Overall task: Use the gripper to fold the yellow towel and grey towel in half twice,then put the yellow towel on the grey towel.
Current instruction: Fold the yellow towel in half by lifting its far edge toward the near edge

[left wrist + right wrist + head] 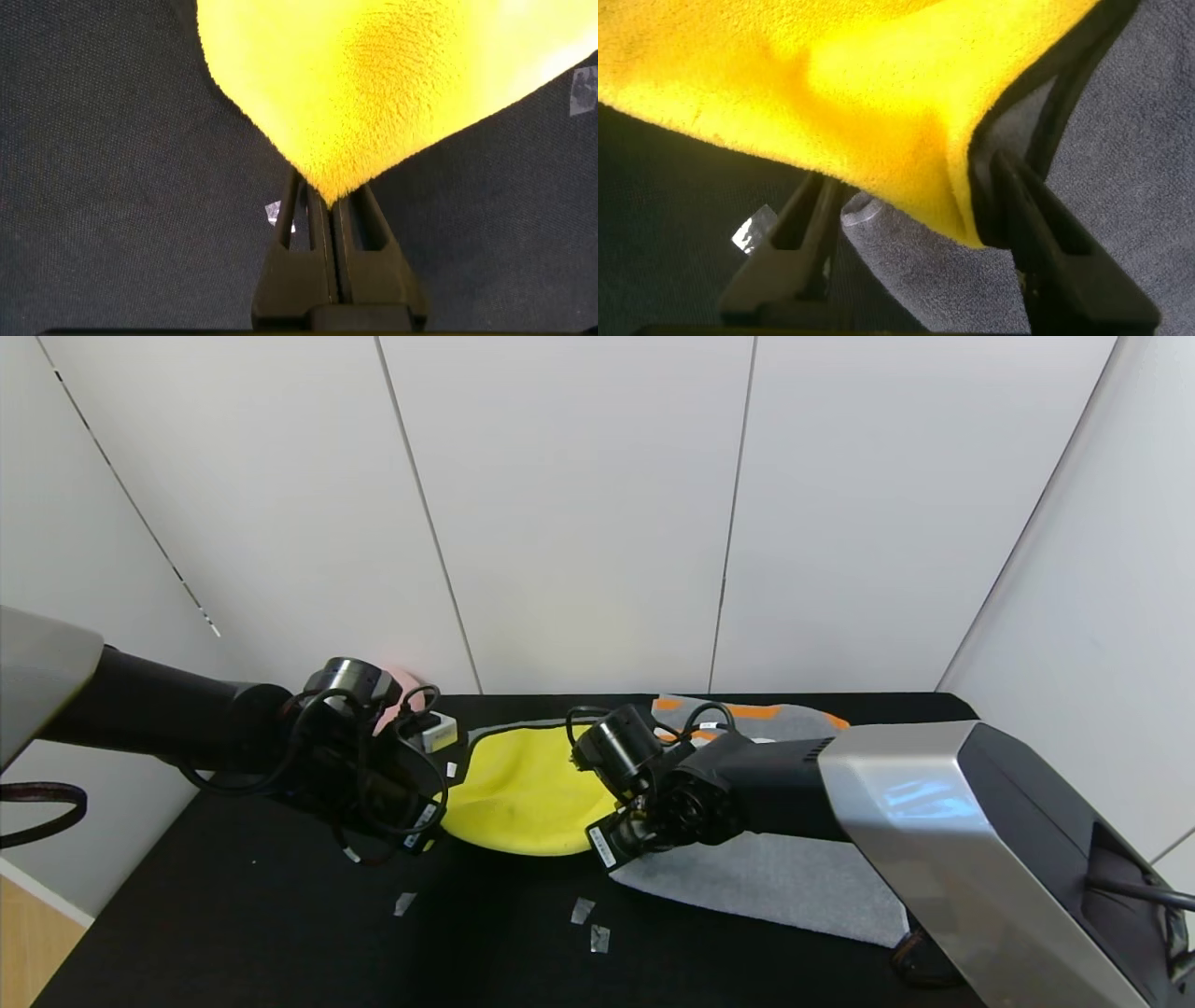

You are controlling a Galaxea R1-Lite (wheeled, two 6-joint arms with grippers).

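My open right gripper is above the grey towel with the yellow towel's corner hanging loose and off-centre in it, so next I pinch that corner alone (952,217) before I move the yellow towel.
The yellow towel (523,793) lies on the black table, raised at both sides so it sags in the middle. My left gripper (422,835) is shut on its left corner; in the left wrist view the closed gripper (329,201) pinches the yellow tip (374,84). My right gripper (609,845) is at the towel's right corner. In the right wrist view this gripper (910,191) has its fingers wide apart, and the dark-edged yellow corner (878,84) hangs against one finger (1036,224). The grey towel (775,877) lies flat under and to the right of it, and also shows in the right wrist view (952,280). Its orange bands (756,711) are at the far end.
Small bits of clear tape (582,910) lie on the black table (233,915) near the front. A small white box (435,732) and a pink object (403,679) sit at the back left. White wall panels close off the back and right.
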